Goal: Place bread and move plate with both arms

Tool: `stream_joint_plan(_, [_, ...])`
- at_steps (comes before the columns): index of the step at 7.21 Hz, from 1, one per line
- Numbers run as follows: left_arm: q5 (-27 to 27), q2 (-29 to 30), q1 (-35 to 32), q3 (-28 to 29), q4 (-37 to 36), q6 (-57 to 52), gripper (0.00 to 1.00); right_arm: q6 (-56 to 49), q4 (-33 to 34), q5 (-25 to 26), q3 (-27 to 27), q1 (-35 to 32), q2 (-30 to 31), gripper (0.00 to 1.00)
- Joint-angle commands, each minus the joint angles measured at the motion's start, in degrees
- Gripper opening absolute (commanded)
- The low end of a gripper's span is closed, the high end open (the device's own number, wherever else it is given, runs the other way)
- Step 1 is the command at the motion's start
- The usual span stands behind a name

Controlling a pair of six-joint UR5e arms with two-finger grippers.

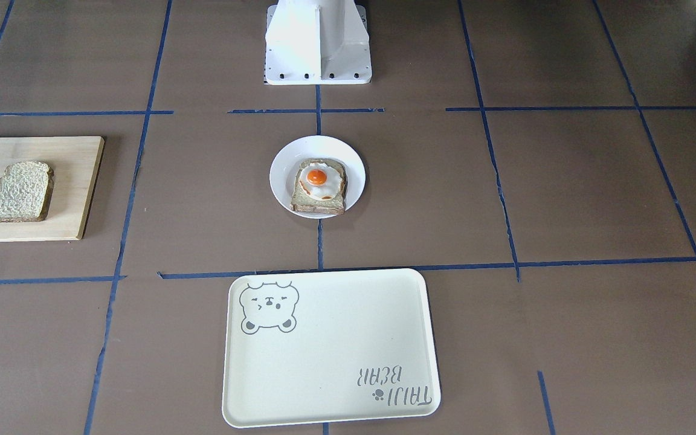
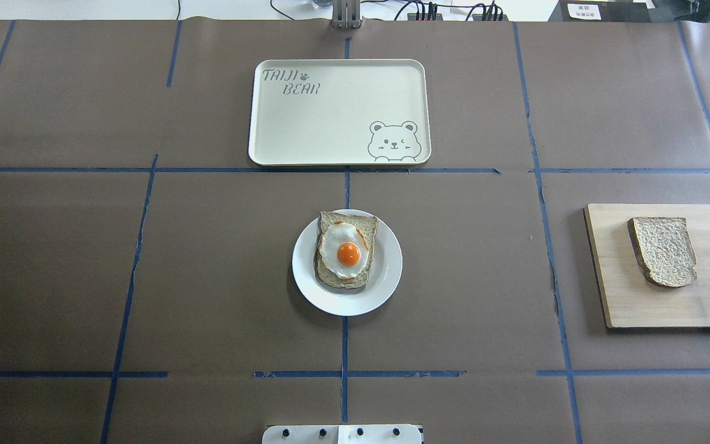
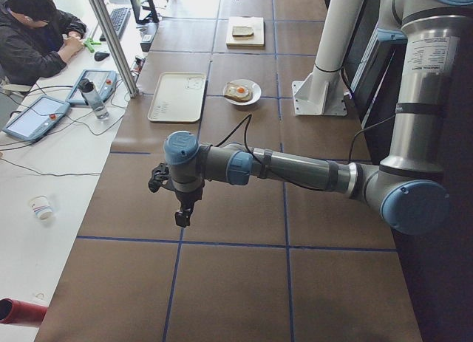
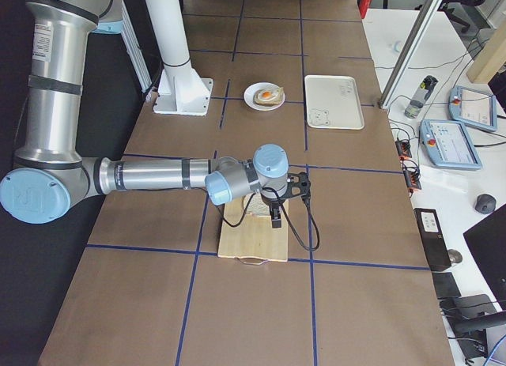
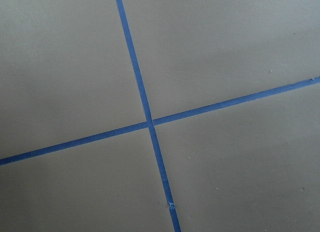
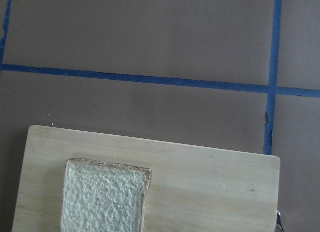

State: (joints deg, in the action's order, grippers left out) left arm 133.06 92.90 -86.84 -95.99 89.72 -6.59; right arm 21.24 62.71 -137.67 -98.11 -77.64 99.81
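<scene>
The robot's right gripper will grab the plain bread's outer edge [image 6: 144, 206], halfway along the side that faces away from the white plate.
The plain bread [image 2: 663, 251] lies on a wooden board [image 2: 638, 302] at the table's right end; it also shows in the front view [image 1: 20, 191] and the right wrist view [image 6: 105, 197]. The white plate [image 2: 306, 277] sits mid-table and bears a slice topped with a fried egg [image 2: 346, 250]. My right gripper [image 4: 276, 218] hangs over the board, above the bread. My left gripper [image 3: 181, 216] hangs over bare table far to the left. Both grippers show only in the side views, so I cannot tell whether they are open or shut.
A cream tray with a bear drawing [image 2: 330, 117] lies beyond the plate. The white pedestal [image 1: 318, 42] stands behind the plate. Blue tape lines cross the brown table. An operator [image 3: 37, 32] sits at a side desk with tablets and a bottle.
</scene>
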Motion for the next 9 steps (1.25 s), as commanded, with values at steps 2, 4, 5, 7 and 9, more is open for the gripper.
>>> stream_joint_plan(2, [0.0, -0.08, 0.0, 0.28, 1.07, 0.0, 1.0, 18.79, -23.75, -1.72, 9.26, 5.29, -0.06, 1.0])
stream_joint_plan(4, [0.0, 0.01, 0.0, 0.28, 1.07, 0.0, 1.0, 19.62, -26.33, -1.1, 10.48, 8.29, -0.06, 1.0])
stream_joint_plan(5, [0.0, 0.01, 0.09, 0.19, 1.07, -0.09, 1.0, 20.41, -26.33, 0.46, 10.49, 10.82, -0.15, 1.0])
stream_joint_plan(7, [0.09, 0.01, 0.09, 0.28, 1.16, -0.09, 1.0, 20.51, -26.24, 3.73, 10.57, 13.65, -0.15, 1.0])
stream_joint_plan(9, [0.09, 0.01, 0.09, 0.19, 1.16, -0.09, 1.0, 20.51, -26.24, 3.9, 10.92, 14.7, -0.32, 0.94])
